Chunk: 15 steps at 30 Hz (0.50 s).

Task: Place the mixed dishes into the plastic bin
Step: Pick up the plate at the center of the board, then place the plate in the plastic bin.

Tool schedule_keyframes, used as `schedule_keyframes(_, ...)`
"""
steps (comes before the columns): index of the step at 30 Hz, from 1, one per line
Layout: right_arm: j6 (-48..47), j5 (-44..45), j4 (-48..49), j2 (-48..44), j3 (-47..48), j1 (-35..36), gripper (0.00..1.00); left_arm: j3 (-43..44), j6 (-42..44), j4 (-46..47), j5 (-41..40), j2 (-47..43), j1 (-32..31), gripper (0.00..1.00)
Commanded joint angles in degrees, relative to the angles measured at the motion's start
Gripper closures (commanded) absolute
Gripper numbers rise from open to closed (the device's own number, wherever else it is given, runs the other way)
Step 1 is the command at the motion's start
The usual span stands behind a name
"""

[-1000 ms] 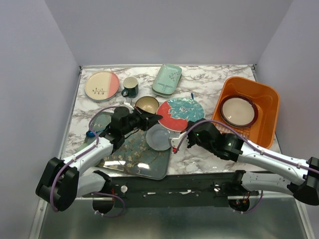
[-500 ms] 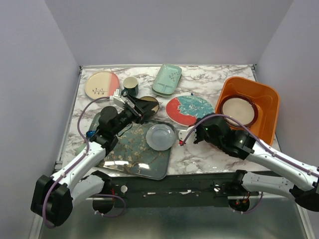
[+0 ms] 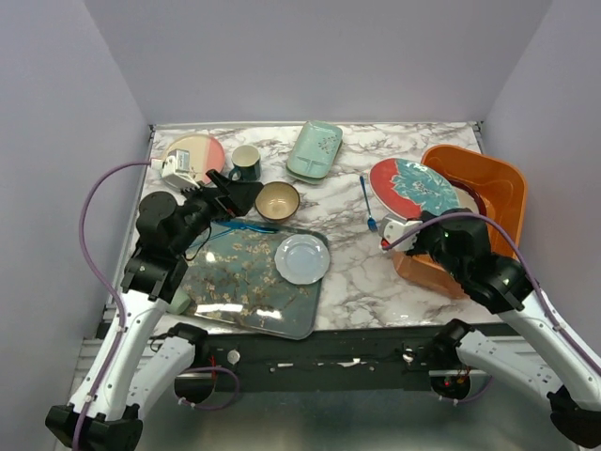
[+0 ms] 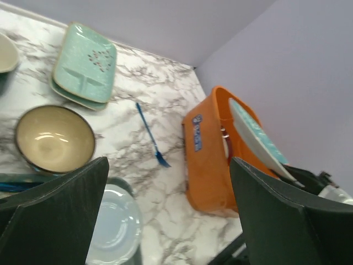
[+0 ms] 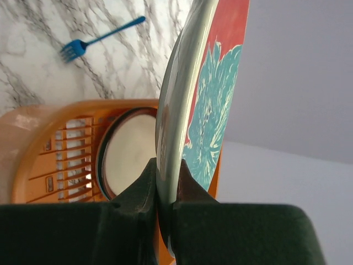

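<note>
I should have my right gripper release the teal-and-red plate on top of the dark-rimmed white plate (image 3: pixel 444 199) (image 5: pixel 150 153) in the orange bin.
My right gripper (image 3: pixel 399 228) is shut on the rim of the teal-and-red plate (image 3: pixel 413 186), holding it on edge over the back left part of the orange plastic bin (image 3: pixel 481 160). The wrist view shows both jaws pinching that plate (image 5: pixel 215 99) above the bin (image 5: pixel 33 143), where a dark-rimmed white plate (image 5: pixel 129 152) lies. My left gripper (image 3: pixel 230 197) hangs open and holds nothing, above the table left of the brown bowl (image 3: pixel 278 200). The mug (image 3: pixel 246 163), the mint dish (image 3: pixel 315 149) and the cream-and-pink plate (image 3: pixel 197 150) stand at the back.
A dark floral tray (image 3: pixel 244 282) at the front left carries a small pale plate (image 3: pixel 301 258). A blue fork (image 3: pixel 366 204) lies on the marble between the bowl and the bin. Purple walls close in the table on three sides.
The left gripper has opened and drawn back up and to the left, away from the bowl. The right arm has lifted the teal-and-red plate on edge and carried it right to the bin.
</note>
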Motion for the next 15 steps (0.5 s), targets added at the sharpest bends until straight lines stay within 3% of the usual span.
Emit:
schedule_keyframes(1,-2.67,1.61,8.98,-4.19,-1.31,-3.62,1.0,5.7,19.74,-16.1,-5.94,-0.33,0.32,0.01)
schedule_keyframes(6,-3.02,1.88,10.48,-4.9,-1.84,-8.19,0.99,4.93,30.3,-22.1,-17.44,-2.08,0.23,0.01)
schedule_keyframes(15,-2.67,2.41,14.44,-2.8,-2.8,-16.62,0.99,-3.34,31.11,-15.6,-15.44,-3.94,0.32,0.01)
